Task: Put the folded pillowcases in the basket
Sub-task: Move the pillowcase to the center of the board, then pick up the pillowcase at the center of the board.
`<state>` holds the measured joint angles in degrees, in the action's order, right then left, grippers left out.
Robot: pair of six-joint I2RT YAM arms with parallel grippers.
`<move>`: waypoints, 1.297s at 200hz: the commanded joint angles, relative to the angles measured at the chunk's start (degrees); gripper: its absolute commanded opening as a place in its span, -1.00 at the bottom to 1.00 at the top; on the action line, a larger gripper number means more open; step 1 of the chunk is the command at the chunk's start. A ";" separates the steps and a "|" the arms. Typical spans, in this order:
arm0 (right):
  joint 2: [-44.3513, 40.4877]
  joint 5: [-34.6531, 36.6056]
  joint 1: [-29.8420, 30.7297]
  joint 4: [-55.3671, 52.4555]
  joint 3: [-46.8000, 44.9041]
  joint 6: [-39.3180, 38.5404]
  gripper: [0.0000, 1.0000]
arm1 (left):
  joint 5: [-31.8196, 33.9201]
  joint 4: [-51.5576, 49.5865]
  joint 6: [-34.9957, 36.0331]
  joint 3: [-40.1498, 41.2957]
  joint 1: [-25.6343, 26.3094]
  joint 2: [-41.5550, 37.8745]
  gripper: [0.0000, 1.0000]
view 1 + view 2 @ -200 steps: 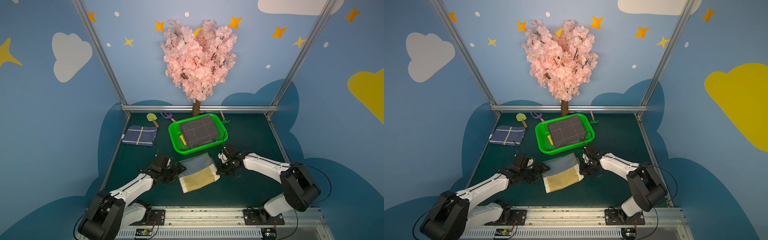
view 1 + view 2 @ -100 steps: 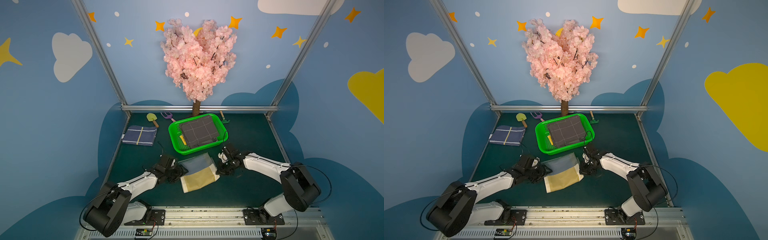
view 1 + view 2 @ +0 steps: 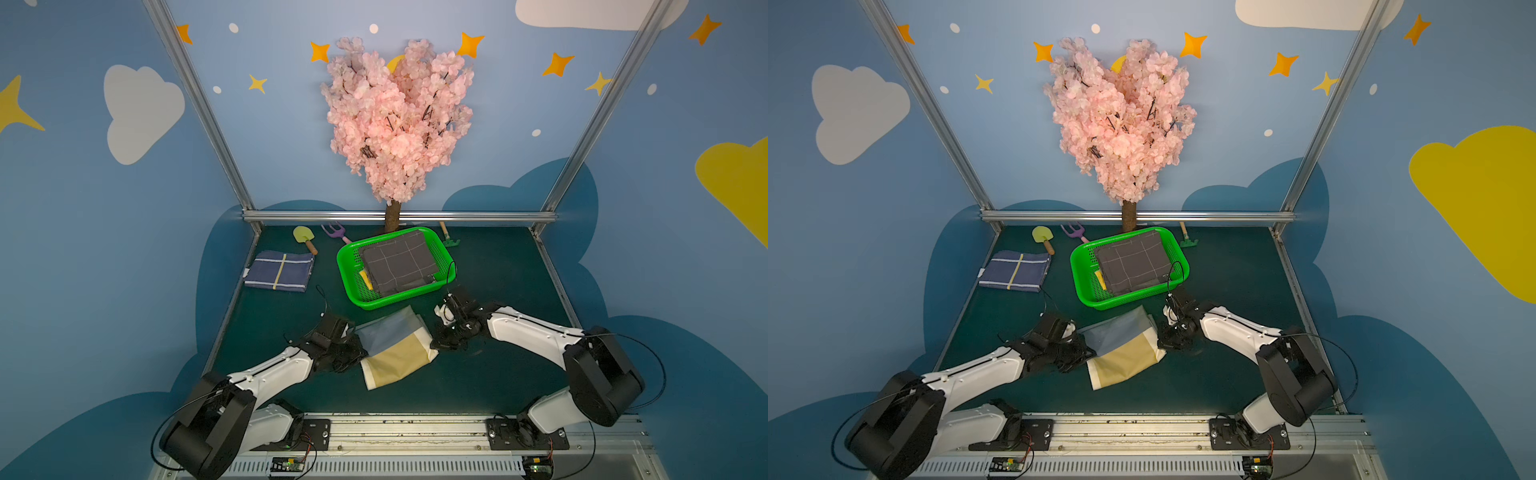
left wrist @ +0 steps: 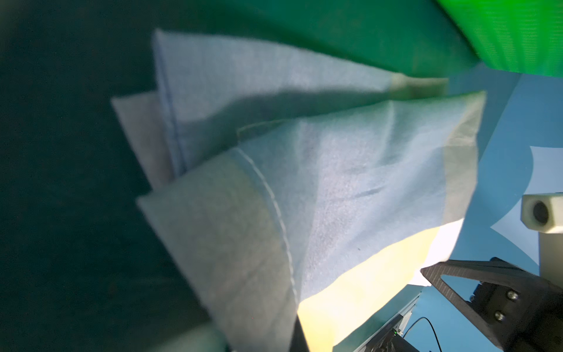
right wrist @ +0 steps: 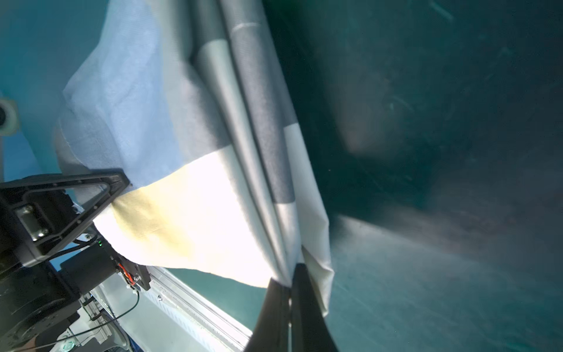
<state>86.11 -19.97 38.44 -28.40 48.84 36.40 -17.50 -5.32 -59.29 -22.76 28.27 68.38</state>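
The robot's right gripper holds the folded pillowcase by its near white corner, so it should open and take that edge of the pillowcase nearer its blue part (image 3: 420, 323) before lifting it.
The folded pillowcase (image 3: 395, 349), pale blue and yellow, lies on the dark green table just in front of the basket (image 3: 353, 291); both top views show it (image 3: 1125, 349). My left gripper (image 3: 360, 354) is shut on its left edge, where the cloth (image 4: 335, 183) fills the left wrist view. My right gripper (image 5: 289, 280) is shut on the bunched right edge (image 5: 274, 183), at the pillowcase's right side (image 3: 433, 345) in a top view. The bright green basket holds a dark grey checked cloth (image 3: 399, 262).
A folded navy cloth (image 3: 279, 271) lies at the back left. A toy shovel (image 3: 304, 237), fork (image 3: 336, 231) and rake (image 3: 449, 237) lie along the back edge. A pink blossom tree (image 3: 395, 116) stands behind the basket.
My left gripper slid in to the pillowcase's left edge and went from open to shut on it. The right gripper kept its hold and did not move.
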 commanded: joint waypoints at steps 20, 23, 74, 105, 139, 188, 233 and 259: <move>1.56 0.66 0.51 -5.43 3.91 -3.40 0.85 | 3.04 -5.42 2.43 -1.43 0.29 -2.10 -0.95; 1.82 0.56 0.58 -5.41 3.90 -3.57 0.95 | 3.01 -5.23 2.50 -1.28 0.29 -1.83 -0.95; 2.96 0.87 -1.96 -3.09 5.70 -6.67 0.97 | 1.90 -1.83 1.72 1.11 0.29 0.79 -0.95; 9.02 -3.16 -2.40 -3.13 12.05 -10.69 0.95 | 2.89 -4.08 2.34 0.36 0.29 0.21 -0.89; 16.02 -5.07 -2.33 -3.41 15.63 -13.39 0.93 | 3.41 -6.54 2.99 0.34 0.27 -0.58 0.34; 22.64 -8.39 -2.15 -2.39 16.80 -14.98 0.86 | 3.82 -6.75 2.60 2.76 0.29 -2.18 0.43; 24.00 -10.03 0.06 -1.14 16.85 -13.79 0.83 | 2.94 -7.18 3.35 3.86 0.34 -0.55 0.54; 24.09 -9.93 0.36 -0.88 16.63 -13.42 0.83 | 3.38 -11.51 4.20 3.66 0.31 -3.51 0.59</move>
<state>106.39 -28.45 37.34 -31.29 66.37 23.18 -16.27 -6.28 -56.73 -21.85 28.62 65.63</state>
